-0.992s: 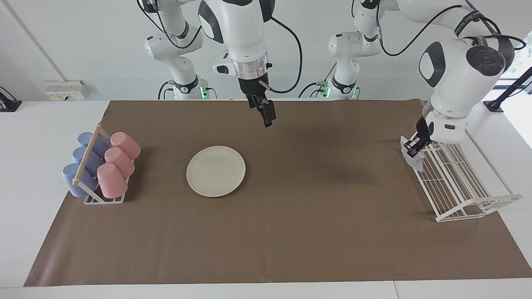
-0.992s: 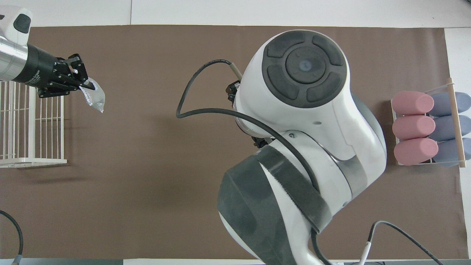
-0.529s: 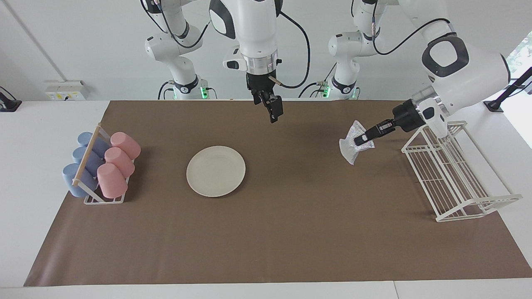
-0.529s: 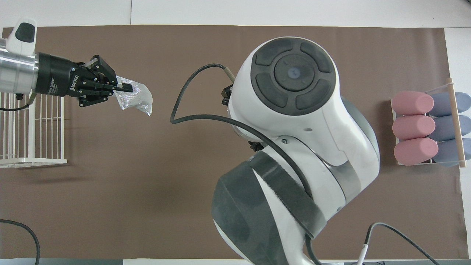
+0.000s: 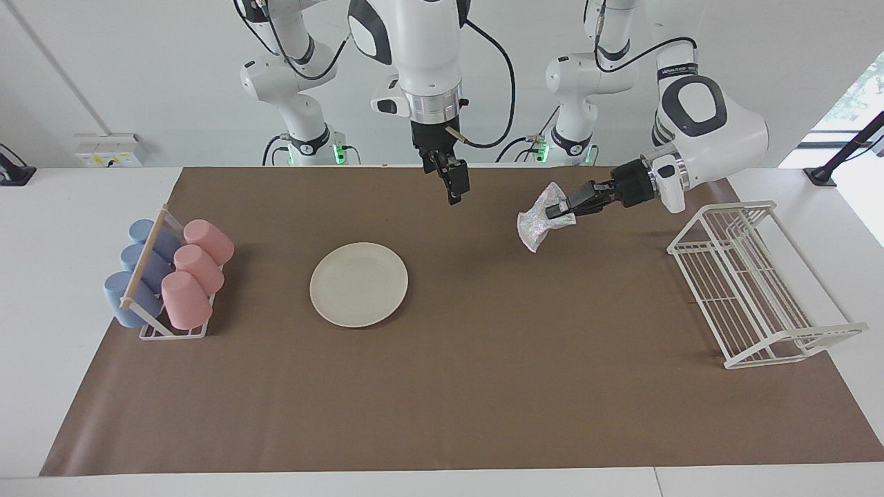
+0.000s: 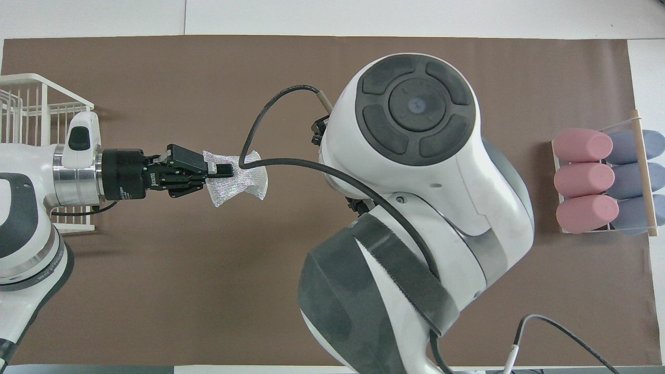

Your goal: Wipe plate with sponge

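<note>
The fingers of my right gripper should close on the loose end [image 6: 259, 180] of the silvery mesh sponge, across from the edge that my left gripper is holding.
The cream-white plate [image 5: 358, 284] lies flat on the brown mat, toward the right arm's end of the table. In the overhead view the right arm's body hides it. My left gripper [image 5: 561, 210] is shut on the silvery mesh sponge [image 5: 537, 222] and holds it in the air over bare mat, between the plate and the wire rack. Both show in the overhead view too, the gripper [image 6: 221, 170] pinching the sponge [image 6: 239, 182] by one edge. My right gripper [image 5: 452, 185] hangs in the air over the middle of the mat, apart from the plate.
A rack of pink and blue cups [image 5: 169, 276] stands at the right arm's end of the mat [image 6: 605, 182]. A white wire rack [image 5: 753, 283] stands at the left arm's end [image 6: 31, 104]. The brown mat [image 5: 483, 386] covers the table.
My left gripper has carried the sponge from the wire rack toward the middle of the table. My right gripper shifted slightly toward the left arm at first, then barely moved.
</note>
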### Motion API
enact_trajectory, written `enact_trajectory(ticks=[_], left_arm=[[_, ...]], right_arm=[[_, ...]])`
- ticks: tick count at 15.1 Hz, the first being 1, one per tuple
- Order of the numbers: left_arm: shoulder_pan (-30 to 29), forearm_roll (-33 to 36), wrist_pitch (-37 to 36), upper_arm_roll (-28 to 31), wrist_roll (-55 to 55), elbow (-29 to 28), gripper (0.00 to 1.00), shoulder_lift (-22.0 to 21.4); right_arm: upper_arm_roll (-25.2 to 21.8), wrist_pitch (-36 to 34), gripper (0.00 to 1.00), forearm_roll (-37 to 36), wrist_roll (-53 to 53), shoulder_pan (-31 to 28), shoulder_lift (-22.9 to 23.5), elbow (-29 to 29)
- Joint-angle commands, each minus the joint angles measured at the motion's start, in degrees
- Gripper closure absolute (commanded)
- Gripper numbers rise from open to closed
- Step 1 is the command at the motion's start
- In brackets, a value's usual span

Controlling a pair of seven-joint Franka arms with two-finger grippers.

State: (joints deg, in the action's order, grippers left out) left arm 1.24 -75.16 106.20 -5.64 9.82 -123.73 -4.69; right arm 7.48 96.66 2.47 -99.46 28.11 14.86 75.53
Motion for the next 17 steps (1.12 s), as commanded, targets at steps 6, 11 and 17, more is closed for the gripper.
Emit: enact_trajectory(ticks=[6,11,17], left_arm=[[6.2,-14.3,1.1,0.5,15.1,-10.0,1.00,-3.8],[7.9,-16.9,1.3,0.5,17.0,-10.7,1.00,-3.5],[8.7,-16.9,1.4,0.5,17.1,-11.1,1.00,-3.7]], right_arm=[[0.5,8.7,0.00,3.8,-4.3,1.2,-1.8,7.0],[0.7,10.1,0.00,4.1,-4.4,1.4,-3.9,11.6],[1.4,13.6,0.00,8.3,-4.7,1.4,-6.2,17.2]])
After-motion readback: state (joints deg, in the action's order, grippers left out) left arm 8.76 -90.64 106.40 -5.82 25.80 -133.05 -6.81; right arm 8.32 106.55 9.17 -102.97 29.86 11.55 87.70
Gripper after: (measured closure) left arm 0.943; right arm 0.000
